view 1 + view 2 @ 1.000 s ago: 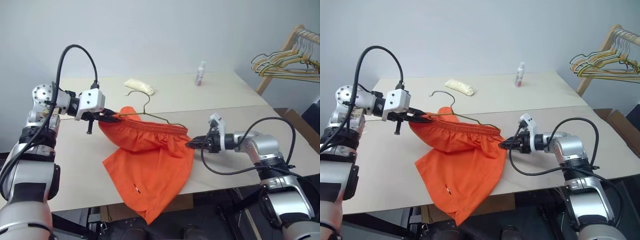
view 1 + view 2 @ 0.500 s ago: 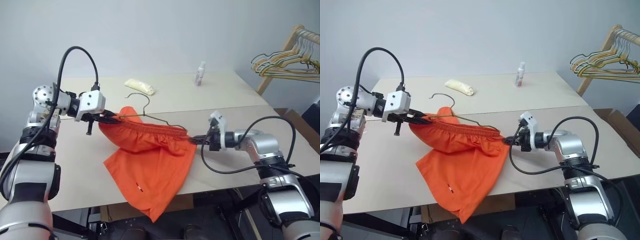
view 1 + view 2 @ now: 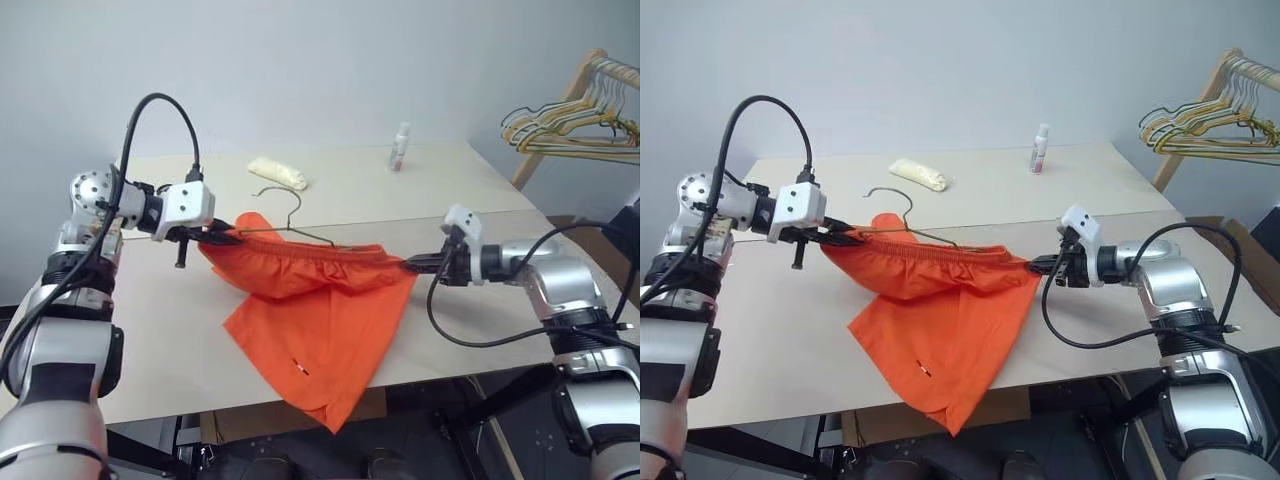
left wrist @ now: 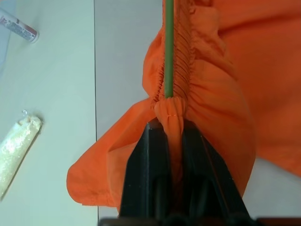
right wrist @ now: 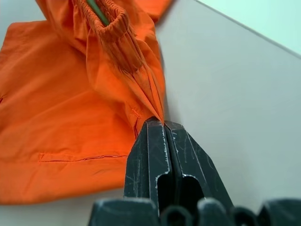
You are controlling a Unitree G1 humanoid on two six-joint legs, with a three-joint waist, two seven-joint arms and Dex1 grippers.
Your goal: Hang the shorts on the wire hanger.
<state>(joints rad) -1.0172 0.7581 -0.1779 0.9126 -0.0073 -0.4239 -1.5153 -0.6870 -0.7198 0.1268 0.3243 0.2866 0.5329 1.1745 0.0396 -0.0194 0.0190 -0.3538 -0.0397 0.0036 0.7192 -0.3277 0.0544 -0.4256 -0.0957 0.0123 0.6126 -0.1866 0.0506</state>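
Observation:
My right gripper is pinching the side of the shorts below the waistband, beyond the hanger's wire. It should open and take the waistband at the wire's end [image 5: 114, 29].
The orange shorts [image 3: 322, 320] hang stretched between my two grippers above the table [image 3: 150, 330], their legs drooping over its front edge. The wire hanger [image 3: 291, 204] lies along the gathered waistband, with its hook sticking up behind the shorts. My left gripper [image 3: 226, 237] is shut on the waistband's left end; in the left wrist view the green wire [image 4: 168, 47] runs out of the fabric just past the fingers [image 4: 151, 155]. My right gripper [image 3: 413, 264] is shut on the shorts' side, just below the waistband's right end [image 5: 141, 84], holding the cloth taut.
A white bottle [image 3: 401, 147] and a pale yellow packet [image 3: 277, 172] lie at the back of the table. A wooden rack with several bunched hangers [image 3: 570, 120] stands at the far right, off the table.
My right gripper has shut on the cloth below the waistband's right end, then risen and moved right, pulling the waistband taut. The shorts' legs swung right with it. The left gripper stayed in place.

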